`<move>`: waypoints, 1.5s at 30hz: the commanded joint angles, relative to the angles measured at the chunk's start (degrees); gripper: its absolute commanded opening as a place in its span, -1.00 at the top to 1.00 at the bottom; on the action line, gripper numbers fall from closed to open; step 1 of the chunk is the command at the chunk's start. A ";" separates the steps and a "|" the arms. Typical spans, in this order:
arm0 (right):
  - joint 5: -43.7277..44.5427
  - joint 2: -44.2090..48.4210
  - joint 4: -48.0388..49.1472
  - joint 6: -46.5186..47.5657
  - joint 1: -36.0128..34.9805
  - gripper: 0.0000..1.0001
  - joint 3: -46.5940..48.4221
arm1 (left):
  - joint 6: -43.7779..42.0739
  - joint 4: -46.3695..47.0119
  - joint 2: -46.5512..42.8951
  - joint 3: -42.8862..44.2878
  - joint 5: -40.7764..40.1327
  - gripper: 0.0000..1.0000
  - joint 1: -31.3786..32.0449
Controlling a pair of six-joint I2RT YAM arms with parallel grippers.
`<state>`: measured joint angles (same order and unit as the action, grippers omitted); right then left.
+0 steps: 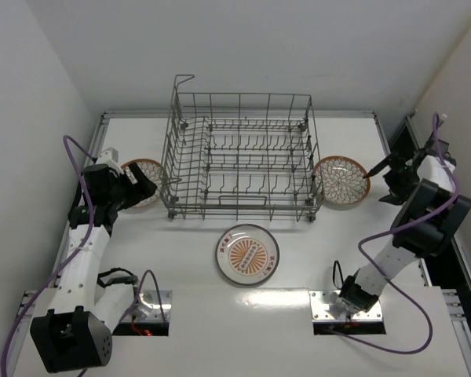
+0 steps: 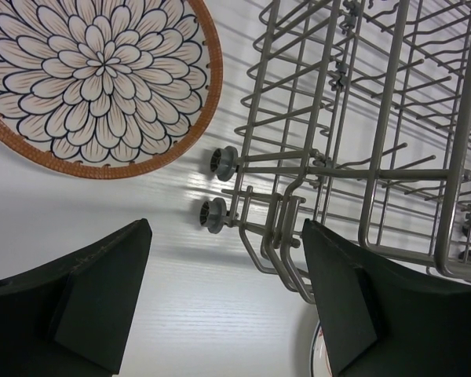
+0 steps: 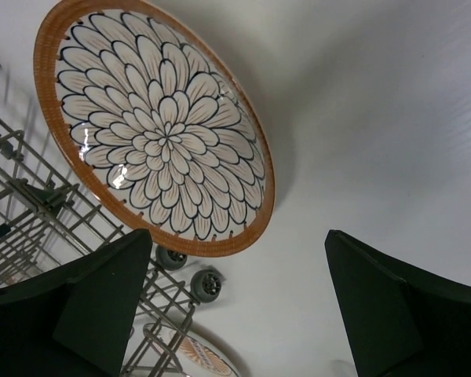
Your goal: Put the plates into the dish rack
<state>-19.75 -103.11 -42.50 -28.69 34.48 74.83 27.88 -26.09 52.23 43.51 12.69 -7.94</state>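
My right gripper should grab the nearby brown-rimmed plate next at the plate's edge (image 1: 367, 189) (image 3: 268, 192) that faces away from the dish rack.
The grey wire dish rack (image 1: 239, 153) stands at the table's middle back and holds no plates. A brown-rimmed petal plate (image 1: 144, 181) lies flat at its left; my left gripper (image 1: 144, 187) hovers over it, open and empty. This plate shows in the left wrist view (image 2: 94, 78), beside the rack (image 2: 361, 141). A second brown-rimmed plate (image 1: 341, 181) lies at the rack's right, also in the right wrist view (image 3: 153, 126). My right gripper (image 1: 379, 166) is open and empty, just right of it. The sunburst plate (image 1: 248, 254) lies in front of the rack.
White walls close in the table on the left, back and right. The rack's small wheels (image 2: 217, 188) and a tall handle loop (image 1: 184, 80) stick out at its corners. The arm bases sit at the near edge with purple cables (image 1: 78, 177).
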 commanded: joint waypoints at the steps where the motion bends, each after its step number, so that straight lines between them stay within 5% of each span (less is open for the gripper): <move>1: -3.98 -3.05 2.07 1.27 1.73 -0.82 1.11 | -0.72 1.30 -1.16 0.26 -0.21 -0.52 0.39; 10: -3.19 -9.29 2.86 1.27 2.35 -0.82 1.46 | -0.72 1.30 -1.16 0.26 -0.21 -0.52 0.39; 22: -10.93 -18.52 6.73 0.65 0.33 -0.24 3.39 | -0.72 1.30 -1.16 0.26 0.31 -0.52 0.39; 27: -11.45 -20.20 5.32 0.65 0.33 0.17 5.42 | -0.72 1.30 -1.16 0.26 0.32 -0.52 0.39; 30: -11.45 -19.50 4.71 1.18 0.33 0.97 5.42 | -0.72 1.30 -1.16 0.26 0.32 -0.52 0.91; 45: -4.08 4.57 -1.35 -2.07 2.96 1.00 8.93 | -0.72 0.25 -1.78 0.26 -1.70 -0.52 3.37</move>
<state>-22.79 -108.03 -43.22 -28.64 37.23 79.29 27.64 -26.59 50.83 43.51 10.90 -5.04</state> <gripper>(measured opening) 0.067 0.759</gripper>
